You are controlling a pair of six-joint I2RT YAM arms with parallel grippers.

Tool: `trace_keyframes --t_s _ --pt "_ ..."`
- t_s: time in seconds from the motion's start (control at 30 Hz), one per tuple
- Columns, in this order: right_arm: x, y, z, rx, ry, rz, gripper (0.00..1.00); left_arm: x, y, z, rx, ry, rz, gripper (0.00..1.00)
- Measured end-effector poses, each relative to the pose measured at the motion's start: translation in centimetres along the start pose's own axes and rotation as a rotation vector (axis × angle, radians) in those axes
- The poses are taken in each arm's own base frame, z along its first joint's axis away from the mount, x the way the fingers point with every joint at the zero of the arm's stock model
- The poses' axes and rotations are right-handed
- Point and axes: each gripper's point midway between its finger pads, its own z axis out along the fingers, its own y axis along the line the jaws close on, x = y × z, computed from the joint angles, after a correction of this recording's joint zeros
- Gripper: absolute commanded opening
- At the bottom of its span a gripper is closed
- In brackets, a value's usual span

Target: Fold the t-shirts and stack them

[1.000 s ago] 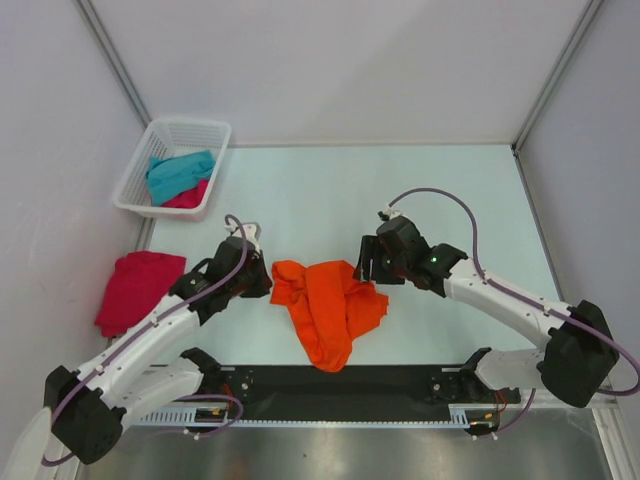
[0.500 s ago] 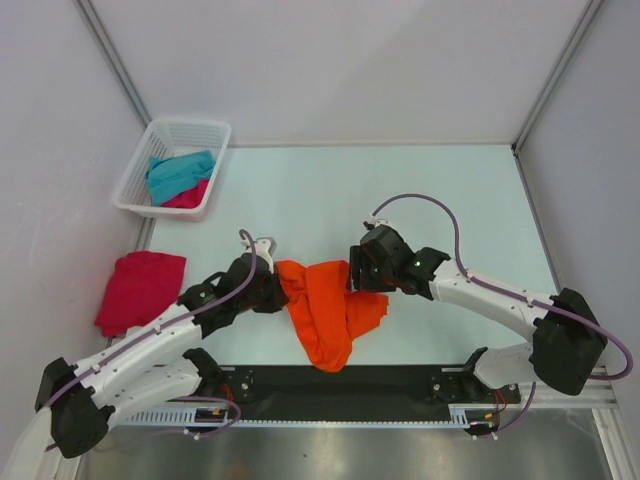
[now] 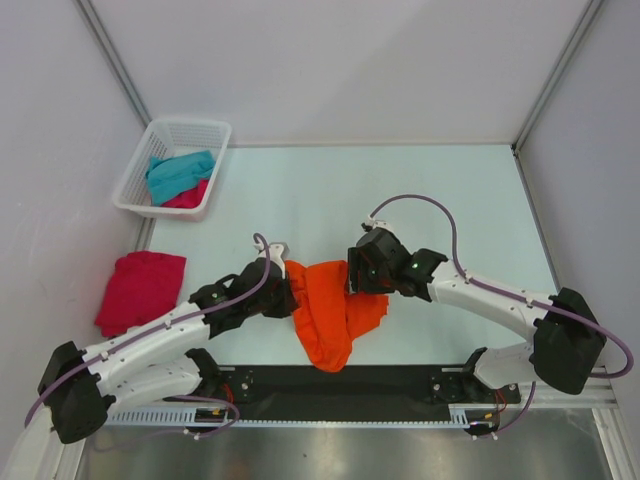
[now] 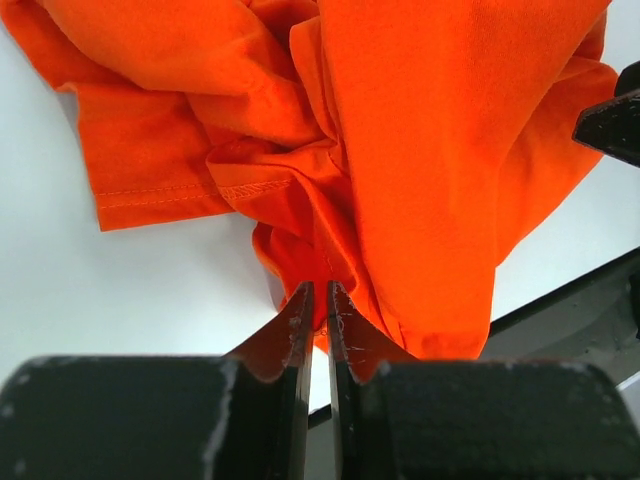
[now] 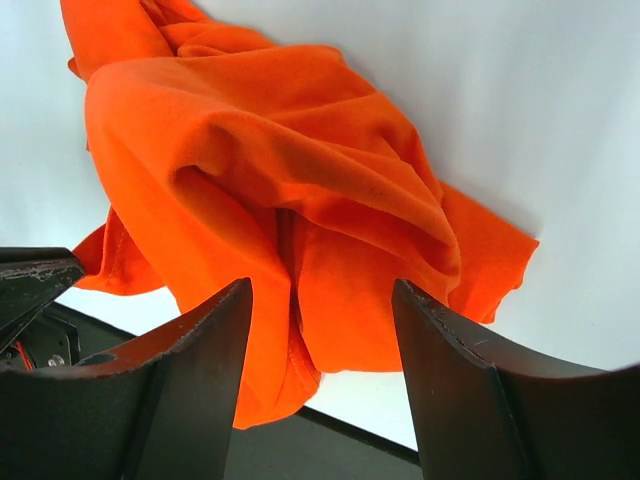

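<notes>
The left gripper is shut at the bunched edge of the orange t-shirt, so it should open and take the cloth further in before (image 3: 309, 312) it lifts to spread the shirt.
The bright orange t-shirt (image 3: 330, 310) lies crumpled on the table between the two arms. My left gripper (image 3: 287, 285) is at its left edge. In the left wrist view the gripper (image 4: 319, 300) is shut, empty, above the orange cloth (image 4: 430, 150). My right gripper (image 3: 352, 275) is over the shirt's upper right part. In the right wrist view it (image 5: 322, 295) is open, its fingers astride a ridge of the cloth (image 5: 300, 170). A crimson t-shirt (image 3: 140, 288) lies folded at the table's left edge. A teal t-shirt (image 3: 178, 172) and a pink one (image 3: 190, 196) lie in the basket.
The white lattice basket (image 3: 140, 165) stands at the far left corner by the wall. A black strip (image 3: 400, 380) runs along the near table edge just below the orange shirt's lower end. Walls close in the left and right sides.
My left gripper has moved right over the orange shirt's left edge and stays shut, without gripping it. My right gripper has moved left over the shirt and stays open.
</notes>
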Motion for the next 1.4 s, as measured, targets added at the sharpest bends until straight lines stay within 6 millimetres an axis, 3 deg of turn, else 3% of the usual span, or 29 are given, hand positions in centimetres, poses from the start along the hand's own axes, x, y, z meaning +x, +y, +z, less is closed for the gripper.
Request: trace_keyframes --t_s 0.07,0.13,0.3,0.4,0.43,0.5,0.53,0.6,0.63,0.83,1.03,1.4 --pt "-0.1 0.0 0.1 0.003 -0.001 0.0 0.63 -0.1 0.0 0.0 0.002 -0.004 0.0 0.11" --pt "-0.1 0.1 0.2 0.006 0.002 -0.001 0.63 0.0 0.0 0.1 0.0 -0.002 -0.001 0.01" --pt "0.3 0.0 0.8 0.019 0.019 -0.008 0.63 0.0 0.0 0.2 -0.003 0.0 -0.005 0.03" --pt "0.3 0.0 0.8 0.02 0.019 -0.008 0.63 0.0 0.2 0.2 -0.012 -0.006 -0.005 0.28" --pt "0.3 0.0 0.8 0.02 0.019 -0.008 0.63 -0.1 0.2 0.1 -0.016 -0.009 -0.005 0.45" --pt "0.3 -0.1 0.8 0.021 0.018 -0.009 0.63 -0.2 0.3 -0.1 -0.016 -0.016 -0.007 0.57" --pt "0.3 0.0 0.8 0.02 0.019 -0.008 0.63 -0.2 0.3 -0.3 -0.015 -0.018 -0.005 0.7" --pt "0.3 0.0 0.8 0.02 0.018 -0.009 0.63 -0.3 0.3 -0.6 -0.017 -0.024 -0.009 0.75" --pt "0.3 0.0 0.8 0.02 0.018 -0.009 0.63 -0.5 0.2 -0.8 -0.016 -0.029 -0.012 0.85" --pt "0.3 0.0 0.9 0.021 0.019 -0.008 0.63 -1.7 -0.2 -1.9 -0.008 -0.069 -0.015 0.85" --pt "0.5 -0.1 1.3 0.021 0.02 -0.009 0.63 -1.4 -0.3 -2.0 -0.007 -0.06 -0.015 0.82" --pt "0.7 -0.2 1.7 0.028 0.028 -0.01 0.63 2.4 1.4 0.3 -0.043 0.023 -0.008 0.79"
